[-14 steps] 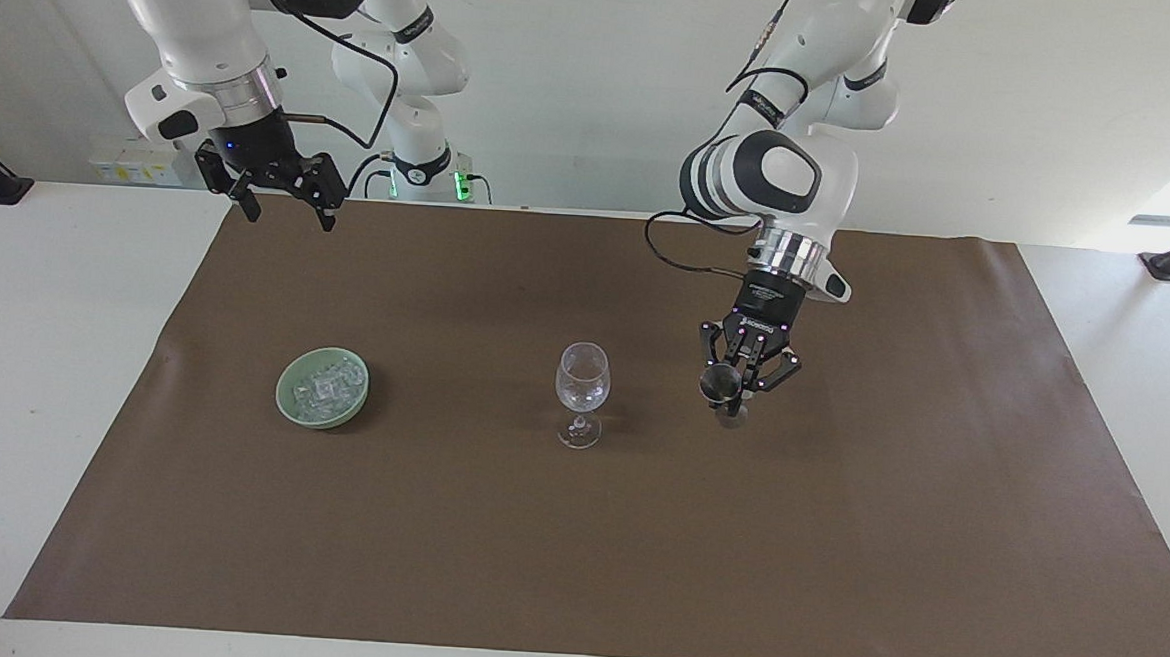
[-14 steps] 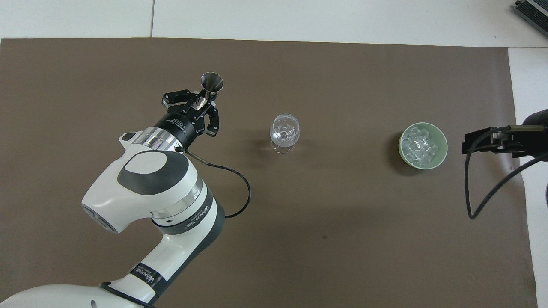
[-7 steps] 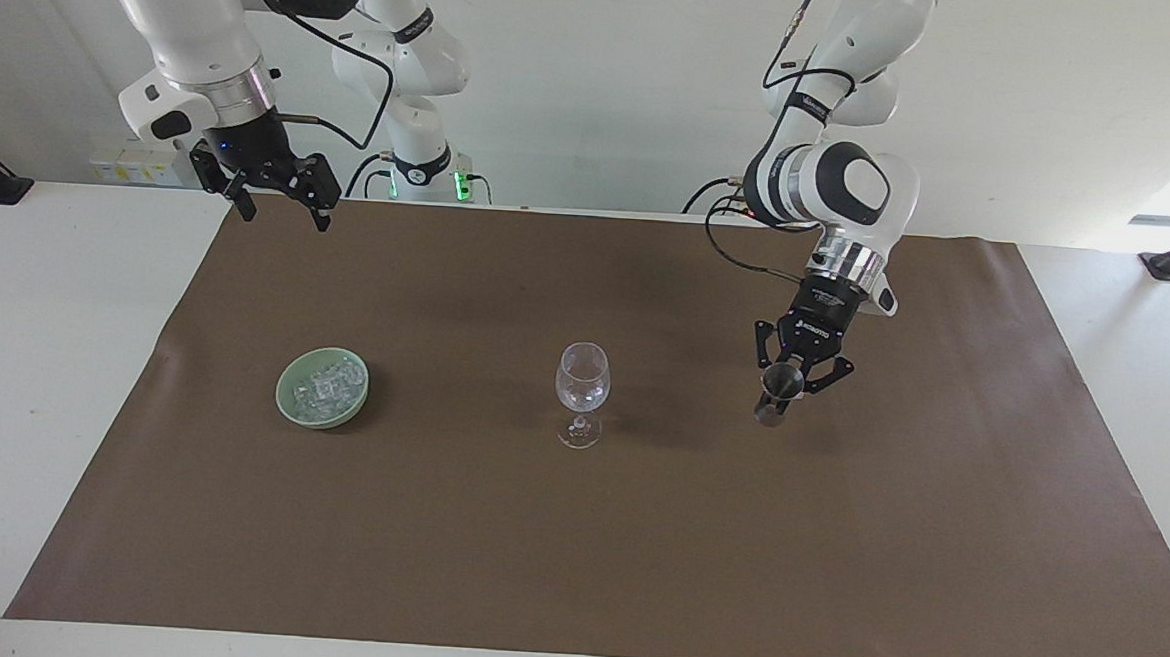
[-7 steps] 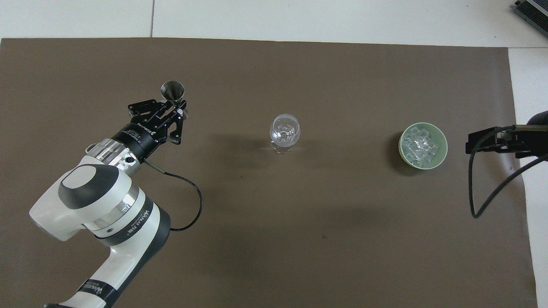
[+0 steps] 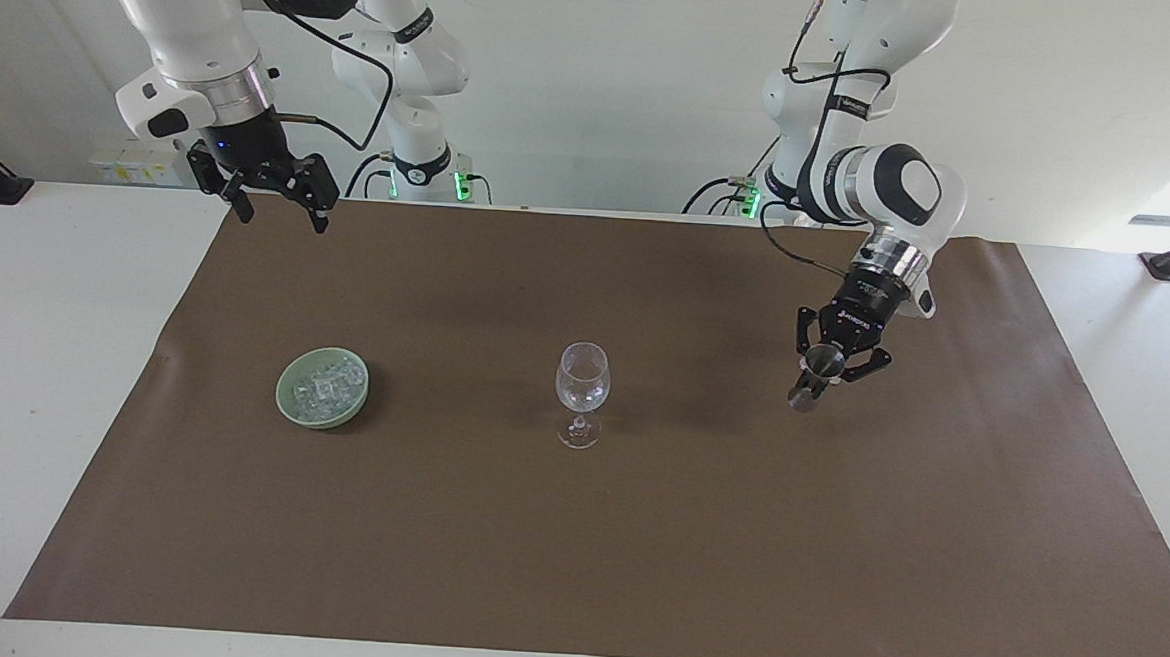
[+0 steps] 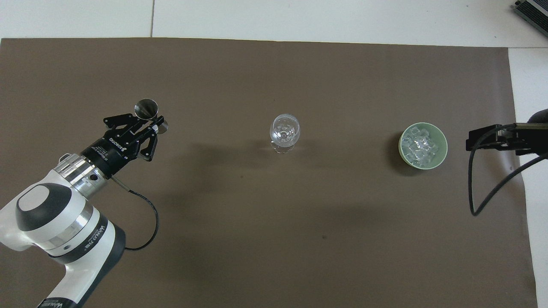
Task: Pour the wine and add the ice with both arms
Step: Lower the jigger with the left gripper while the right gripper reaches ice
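The robot's right gripper will next reach into the middle of the pale green dish (image 6: 420,146) and close on an ice cube there.
A clear wine glass (image 5: 582,378) (image 6: 284,128) stands upright in the middle of the brown mat. Wine does not show; I cannot tell whether the glass holds any. My left gripper (image 5: 825,371) (image 6: 150,122) is shut on a small metal measuring cup (image 5: 804,398) (image 6: 146,108). It holds the cup slightly tilted over the mat, beside the glass toward the left arm's end. The ice (image 5: 327,383) (image 6: 421,145) lies as several clear cubes in a pale green dish (image 5: 282,396) (image 6: 443,144) toward the right arm's end. My right gripper (image 5: 281,207) (image 6: 471,141) hangs open and empty over the mat's edge.
The brown mat (image 5: 572,568) (image 6: 274,239) covers most of the white table (image 5: 44,340). The arms' bases stand at the table's robot end. A black cable (image 6: 483,201) hangs from the right arm's wrist over the mat's edge.
The left arm has pulled back from the glass toward its own end of the table, carrying the metal cup and bringing it nearer upright. The right gripper has barely shifted.
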